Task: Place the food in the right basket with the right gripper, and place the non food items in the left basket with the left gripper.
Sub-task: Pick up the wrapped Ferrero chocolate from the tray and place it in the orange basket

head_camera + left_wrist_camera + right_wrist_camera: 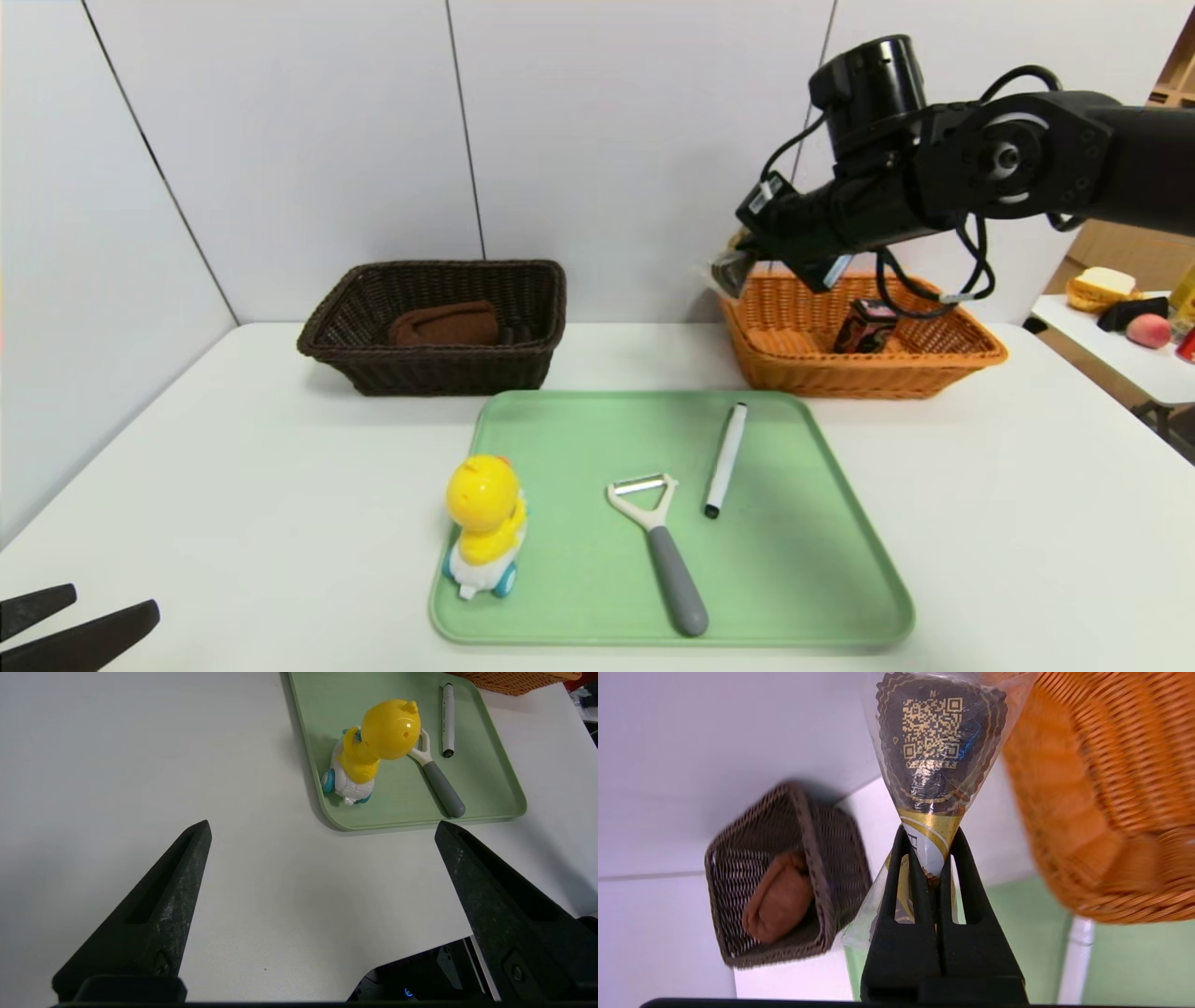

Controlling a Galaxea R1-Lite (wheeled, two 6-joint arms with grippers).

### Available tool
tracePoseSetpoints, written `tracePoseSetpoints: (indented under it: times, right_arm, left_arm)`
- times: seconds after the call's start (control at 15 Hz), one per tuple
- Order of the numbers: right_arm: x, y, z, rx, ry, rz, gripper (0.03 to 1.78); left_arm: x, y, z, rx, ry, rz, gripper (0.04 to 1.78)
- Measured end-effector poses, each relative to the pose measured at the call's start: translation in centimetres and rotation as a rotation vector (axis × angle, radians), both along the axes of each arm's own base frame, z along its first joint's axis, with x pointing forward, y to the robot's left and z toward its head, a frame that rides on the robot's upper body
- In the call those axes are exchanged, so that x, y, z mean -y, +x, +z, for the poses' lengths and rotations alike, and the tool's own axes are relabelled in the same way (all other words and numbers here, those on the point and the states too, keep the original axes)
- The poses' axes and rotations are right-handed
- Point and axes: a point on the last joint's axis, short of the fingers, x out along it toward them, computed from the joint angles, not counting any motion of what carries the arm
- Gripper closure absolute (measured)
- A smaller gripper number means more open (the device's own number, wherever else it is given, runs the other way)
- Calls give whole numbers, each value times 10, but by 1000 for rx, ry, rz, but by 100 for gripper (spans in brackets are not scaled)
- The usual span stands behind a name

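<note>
I will use my right gripper to release the wrapped chocolate snack in the orange basket point(798, 332) point(1138, 778), beside the dark red packet.
My right gripper point(929, 833) is shut on a wrapped chocolate snack point(938, 751) in clear, gold-trimmed plastic. It holds it in the air by the left rim of the orange basket point(952, 359), where it shows in the head view point(733, 271). A dark red packet point(864, 327) stands in that basket. The dark brown basket point(373, 359) holds a brown item point(446, 325). A yellow duck toy point(485, 523), a peeler point(658, 551) and a white marker point(725, 457) lie on the green tray point(803, 560). My left gripper point(322, 828) is open and empty over the table near the front left corner.
A side table point(1116, 359) at the right carries bread, a peach and other items. The white table point(233, 448) has bare room left and right of the tray. A white wall stands close behind the baskets.
</note>
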Motion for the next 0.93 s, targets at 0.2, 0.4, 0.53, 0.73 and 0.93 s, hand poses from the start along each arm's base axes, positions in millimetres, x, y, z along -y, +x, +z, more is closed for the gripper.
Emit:
tracePoseSetpoints:
  times: [0.2, 0.4, 0.53, 0.73, 0.93]
  right_arm:
    - [20, 7, 1, -1, 5, -51, 175]
    - [35, 19, -10, -27, -5, -103, 175]
    - [41, 27, -19, -47, -13, -124, 175]
    - [49, 37, -32, -75, -22, -150, 175]
    - [55, 46, -46, -108, -23, -173, 175]
  left_arm:
    - [0, 0, 0, 2, 0, 0, 13]
    - [0, -2, 0, 5, -1, 0, 13]
    - [0, -2, 0, 8, -1, 1, 13]
    - [-1, -3, 0, 11, 0, 2, 13]
    - [-1, -4, 0, 14, 1, 1, 13]
